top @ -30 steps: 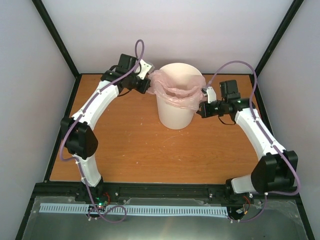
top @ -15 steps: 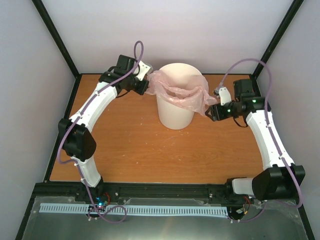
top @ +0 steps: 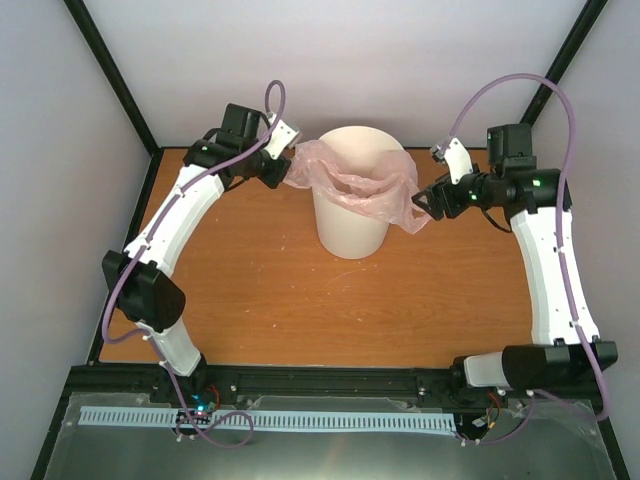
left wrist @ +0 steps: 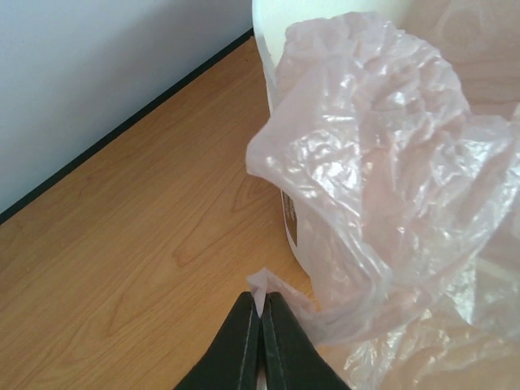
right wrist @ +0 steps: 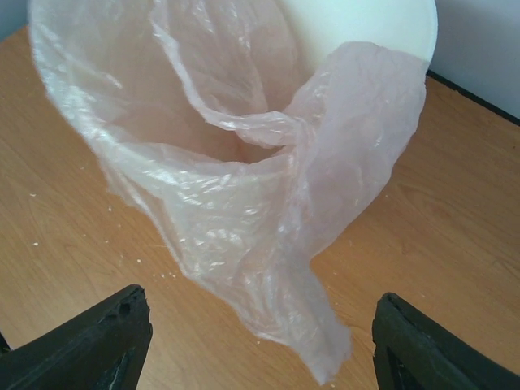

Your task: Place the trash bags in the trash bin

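Observation:
The trash bag has only a small corner pinched in my left gripper, so that gripper should open and grab a fuller fold (top: pixel 306 169) before covering the back rim of the bin.
The white trash bin (top: pixel 350 225) stands upright at the middle back of the table. The pale pink trash bag (top: pixel 362 188) is draped over its rim and sags into the mouth. My left gripper (top: pixel 284 170) is shut on a small corner of the bag to the bin's left. In the left wrist view the pinched tip shows between the gripper (left wrist: pixel 262 302), with the bag (left wrist: pixel 382 187) bulging over the bin (left wrist: pixel 286 223). My right gripper (top: pixel 426 202) hovers open to the bin's right. In the right wrist view the bag's loose flap (right wrist: pixel 292 268) hangs free between the gripper (right wrist: pixel 260 307), touching neither finger; the bin (right wrist: pixel 374 24) is behind.
Wooden tabletop (top: pixel 270 290) with a black frame and pale walls on three sides. A black rail (top: pixel 330 380) runs along the near edge by the arm bases.
My right gripper has opened, let go of the bag's right edge and drawn back to the right and upward. The left gripper has shifted slightly left, still pinching the bag.

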You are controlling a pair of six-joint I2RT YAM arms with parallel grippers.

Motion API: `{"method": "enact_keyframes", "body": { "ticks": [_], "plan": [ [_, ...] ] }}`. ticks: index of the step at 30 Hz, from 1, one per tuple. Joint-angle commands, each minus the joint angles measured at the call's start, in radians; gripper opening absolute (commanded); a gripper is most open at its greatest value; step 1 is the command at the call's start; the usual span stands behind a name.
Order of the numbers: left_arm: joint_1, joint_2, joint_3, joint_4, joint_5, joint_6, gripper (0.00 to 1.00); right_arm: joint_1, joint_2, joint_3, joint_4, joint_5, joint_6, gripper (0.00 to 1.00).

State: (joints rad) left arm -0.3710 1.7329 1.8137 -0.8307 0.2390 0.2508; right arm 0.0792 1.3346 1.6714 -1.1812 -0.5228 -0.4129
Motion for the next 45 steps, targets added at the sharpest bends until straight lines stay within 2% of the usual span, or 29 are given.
{"method": "enact_keyframes", "body": {
  "ticks": [1,4,6,8,9,12,16,18,22,23,27,30,35,38,45],
  "plan": [
    [0.004,-0.025,0.074,-0.11,0.01,0.082,0.01,0.002,0.083,0.044,-0.02,0.046,-0.051,0.73],
    [0.004,-0.017,0.069,-0.159,-0.056,0.1,0.01,0.014,0.12,0.058,-0.019,0.047,-0.064,0.71],
    [0.006,-0.028,0.013,-0.14,-0.192,0.102,0.01,0.028,0.133,0.055,-0.012,0.05,-0.062,0.67],
    [0.007,-0.044,-0.061,-0.089,-0.268,0.099,0.01,0.044,0.143,0.051,-0.002,0.055,-0.056,0.63],
    [0.007,-0.048,-0.081,-0.072,-0.271,0.097,0.0,0.051,0.147,0.048,0.002,0.057,-0.055,0.6],
    [0.007,-0.033,-0.057,-0.079,-0.221,0.069,0.01,0.063,0.16,0.047,0.014,0.067,-0.047,0.43],
    [0.007,-0.018,-0.017,-0.081,-0.25,0.086,0.01,0.064,0.173,0.059,0.029,0.105,-0.038,0.28],
    [0.007,-0.018,-0.001,-0.082,-0.255,0.11,0.1,0.064,0.175,0.069,0.037,0.126,-0.034,0.21],
    [0.008,-0.055,0.009,-0.084,-0.215,0.175,0.43,0.064,0.173,0.086,0.045,0.153,-0.029,0.11],
    [0.007,-0.065,0.007,-0.085,-0.203,0.191,0.48,0.064,0.172,0.091,0.046,0.156,-0.028,0.09],
    [0.008,-0.099,0.018,-0.081,-0.182,0.234,0.6,0.064,0.169,0.119,0.049,0.171,-0.022,0.06],
    [0.008,-0.108,0.056,-0.069,-0.147,0.254,0.62,0.064,0.179,0.154,0.051,0.171,-0.018,0.06],
    [0.009,-0.114,0.089,-0.067,0.03,0.334,0.67,0.064,0.207,0.207,0.065,0.156,-0.004,0.03],
    [0.008,-0.101,0.105,-0.056,0.065,0.36,0.68,0.064,0.232,0.243,0.071,0.154,0.002,0.03],
    [0.008,-0.04,0.172,-0.157,0.14,0.489,0.65,0.064,0.268,0.29,0.084,0.16,0.01,0.03]
  ]
}}
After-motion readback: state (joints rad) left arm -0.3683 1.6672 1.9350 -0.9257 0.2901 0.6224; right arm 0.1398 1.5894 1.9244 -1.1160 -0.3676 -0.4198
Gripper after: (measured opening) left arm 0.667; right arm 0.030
